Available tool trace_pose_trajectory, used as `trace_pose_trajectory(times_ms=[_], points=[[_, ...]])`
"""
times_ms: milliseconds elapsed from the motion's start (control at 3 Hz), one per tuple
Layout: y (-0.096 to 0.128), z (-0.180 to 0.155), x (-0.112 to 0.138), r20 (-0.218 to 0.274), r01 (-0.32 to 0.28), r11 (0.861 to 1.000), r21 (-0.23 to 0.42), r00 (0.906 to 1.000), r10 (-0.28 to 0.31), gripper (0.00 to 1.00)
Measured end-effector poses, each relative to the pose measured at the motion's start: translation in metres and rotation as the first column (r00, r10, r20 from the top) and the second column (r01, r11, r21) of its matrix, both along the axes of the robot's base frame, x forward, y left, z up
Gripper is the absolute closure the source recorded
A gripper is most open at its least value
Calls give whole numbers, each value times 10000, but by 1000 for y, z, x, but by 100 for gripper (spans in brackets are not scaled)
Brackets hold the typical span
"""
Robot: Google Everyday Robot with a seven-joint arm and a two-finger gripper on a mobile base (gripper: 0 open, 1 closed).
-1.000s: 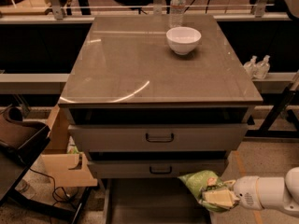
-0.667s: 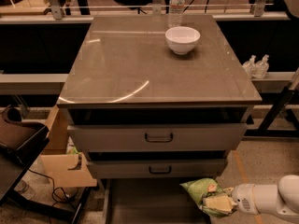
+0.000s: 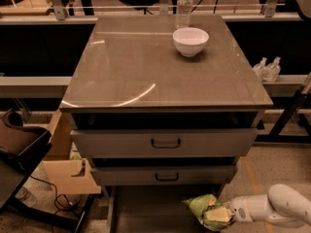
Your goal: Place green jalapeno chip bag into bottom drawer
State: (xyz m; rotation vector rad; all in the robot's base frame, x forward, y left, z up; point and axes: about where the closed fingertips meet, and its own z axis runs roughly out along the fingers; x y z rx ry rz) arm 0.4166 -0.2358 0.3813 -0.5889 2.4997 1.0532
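Note:
Next, my gripper lets go of the green jalapeno chip bag on the bottom drawer's grey bottom [image 3: 188,214], near the side of the drawer beside my arm. The bag now hangs low above that floor.
The green jalapeno chip bag [image 3: 201,206] is held at the bottom right of the camera view, over the right side of the open bottom drawer [image 3: 146,212]. My gripper [image 3: 217,214] reaches in from the right on a white arm and is shut on the bag's right end. The bag hangs low, close above the drawer's grey floor near its right wall. The drawer's front end is cut off by the lower edge of the view.
Two grey drawer fronts with dark handles [image 3: 165,143] sit above the open drawer. A white bowl [image 3: 190,41] and a water bottle [image 3: 184,4] stand on the cabinet top. A cardboard box [image 3: 68,171] and cables lie on the floor at left.
My gripper and the bag have moved down and slightly left, lower over the bottom drawer. The grip on the bag is unchanged.

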Motion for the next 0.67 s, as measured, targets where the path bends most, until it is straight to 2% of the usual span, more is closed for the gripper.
trace_pose_trajectory(times_ms=[333,667], points=[[13,-51,7,-601,-113,9980,628,9981,151,100],[22,-89,9,-1023,253,9919,1242,9947,-125,100]])
